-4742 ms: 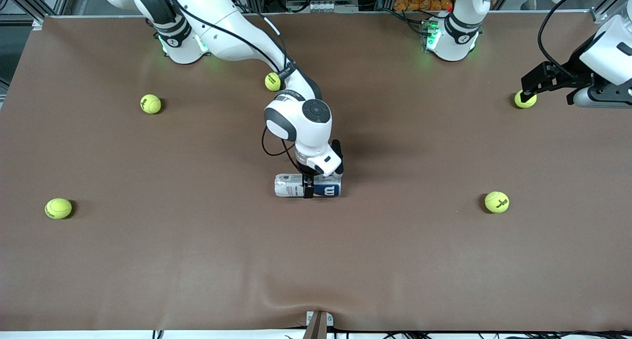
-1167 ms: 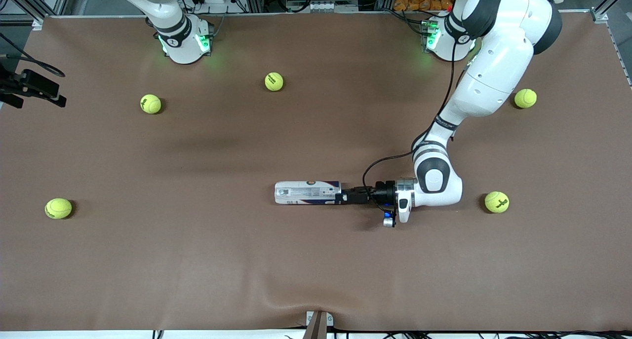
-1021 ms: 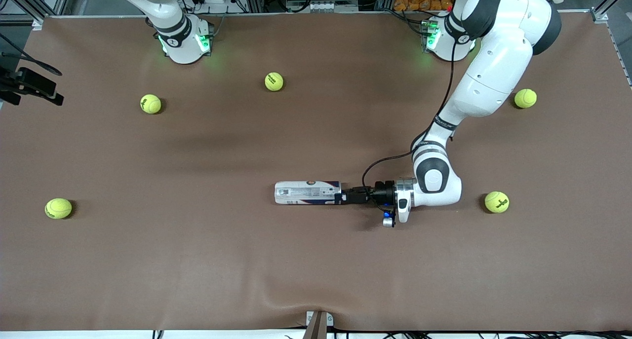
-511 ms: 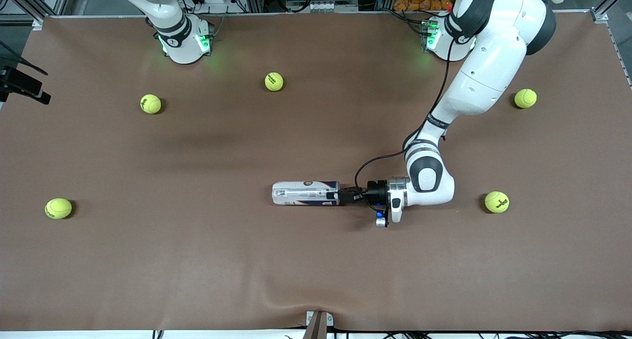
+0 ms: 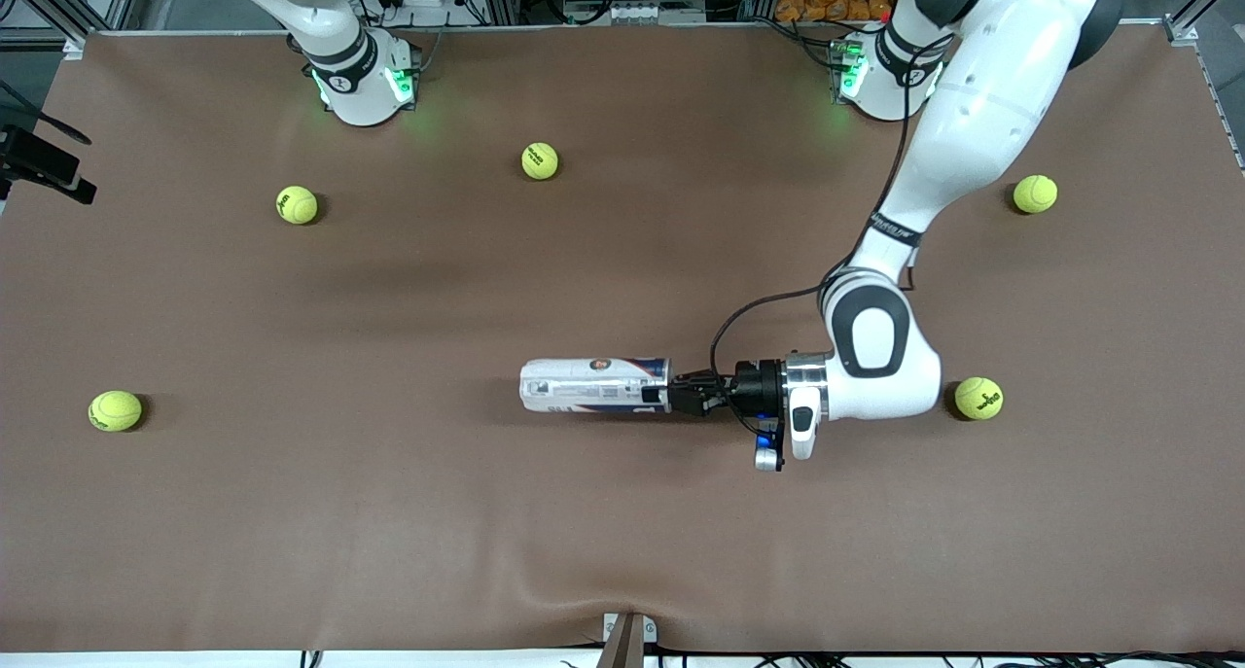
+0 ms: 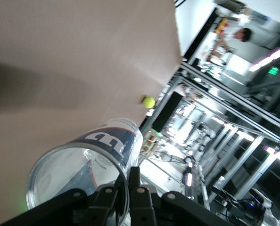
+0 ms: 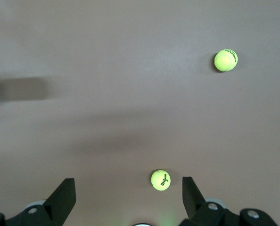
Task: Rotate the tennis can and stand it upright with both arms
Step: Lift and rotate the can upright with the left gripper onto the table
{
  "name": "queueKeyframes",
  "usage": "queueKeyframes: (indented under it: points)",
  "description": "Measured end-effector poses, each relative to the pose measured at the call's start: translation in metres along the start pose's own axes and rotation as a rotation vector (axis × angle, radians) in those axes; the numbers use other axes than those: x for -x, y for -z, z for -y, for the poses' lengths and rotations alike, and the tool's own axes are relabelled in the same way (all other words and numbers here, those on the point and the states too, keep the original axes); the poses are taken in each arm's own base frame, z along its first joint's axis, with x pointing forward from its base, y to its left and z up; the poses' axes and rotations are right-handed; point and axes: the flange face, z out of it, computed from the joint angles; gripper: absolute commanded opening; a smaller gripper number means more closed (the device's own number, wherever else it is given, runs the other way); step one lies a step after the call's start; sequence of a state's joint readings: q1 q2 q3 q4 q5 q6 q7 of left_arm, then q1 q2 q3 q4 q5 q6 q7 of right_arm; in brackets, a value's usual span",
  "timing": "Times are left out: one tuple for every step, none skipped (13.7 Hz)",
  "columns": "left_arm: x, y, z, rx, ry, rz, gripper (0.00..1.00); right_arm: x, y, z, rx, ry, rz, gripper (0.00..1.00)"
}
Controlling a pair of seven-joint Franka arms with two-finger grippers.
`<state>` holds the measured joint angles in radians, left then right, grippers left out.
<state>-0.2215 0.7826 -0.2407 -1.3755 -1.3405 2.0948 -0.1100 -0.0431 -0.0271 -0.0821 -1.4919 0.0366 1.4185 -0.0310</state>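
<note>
Next, I release the tennis can from my left gripper upright on the middle of the bare brown table (image 5: 623, 345), clear of the balls.
The tennis can (image 5: 593, 386) is held lengthwise in the air above the table's middle, a clear tube with a white, navy and red label. My left gripper (image 5: 679, 395) is level with it at the end toward the left arm's side, shut on the silvery rim. In the left wrist view the can (image 6: 83, 165) shows its open mouth, and the gripper (image 6: 128, 176) pinches the rim wall, one finger inside and one outside. My right gripper (image 5: 39, 162) hangs high over the table edge at the right arm's end, and in its own view it (image 7: 128, 195) stands open and empty.
Several yellow-green tennis balls lie scattered: one (image 5: 978, 398) close by the left arm's wrist, one (image 5: 1035, 193) farther back, others (image 5: 539, 160), (image 5: 297, 204) near the right arm's base, one (image 5: 115, 410) at the right arm's end. A small bracket (image 5: 627, 634) sits at the near edge.
The left gripper has closed on the can's rim. The can's free end has since shifted a little toward the right arm's end and looks slightly raised. The right gripper moved up and well aside.
</note>
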Motion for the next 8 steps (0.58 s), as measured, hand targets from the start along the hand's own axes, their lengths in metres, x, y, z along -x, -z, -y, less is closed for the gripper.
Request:
queueKeyframes:
  points:
    - [0.012,0.003,-0.021,-0.052,0.035,-0.012,0.00,0.001,0.000,0.000,0.000,0.000,0.006,1.00]
    - [0.024,0.003,-0.038,-0.101,0.061,-0.027,0.00,0.000,-0.001,0.001,0.000,0.001,0.011,1.00]
    - [0.038,-0.003,-0.052,-0.148,0.079,-0.041,0.00,-0.001,-0.003,0.002,0.000,0.004,0.017,1.00]
    - [0.051,-0.014,-0.061,-0.193,0.087,-0.049,0.00,-0.003,-0.006,0.006,0.001,0.002,0.022,1.00]
    - [0.067,-0.029,-0.066,-0.244,0.079,-0.054,0.00,-0.005,-0.009,0.011,0.005,-0.009,0.029,1.00]
    - [0.082,-0.045,-0.070,-0.311,0.052,-0.068,0.00,-0.007,-0.012,0.017,0.012,-0.014,0.033,1.00]
    - [0.096,-0.059,-0.072,-0.398,0.018,-0.100,0.00,-0.008,-0.014,0.023,0.020,-0.013,0.036,1.00]
    - [0.110,-0.070,-0.072,-0.494,-0.018,-0.147,0.00,-0.010,-0.015,0.029,0.028,-0.008,0.038,1.00]
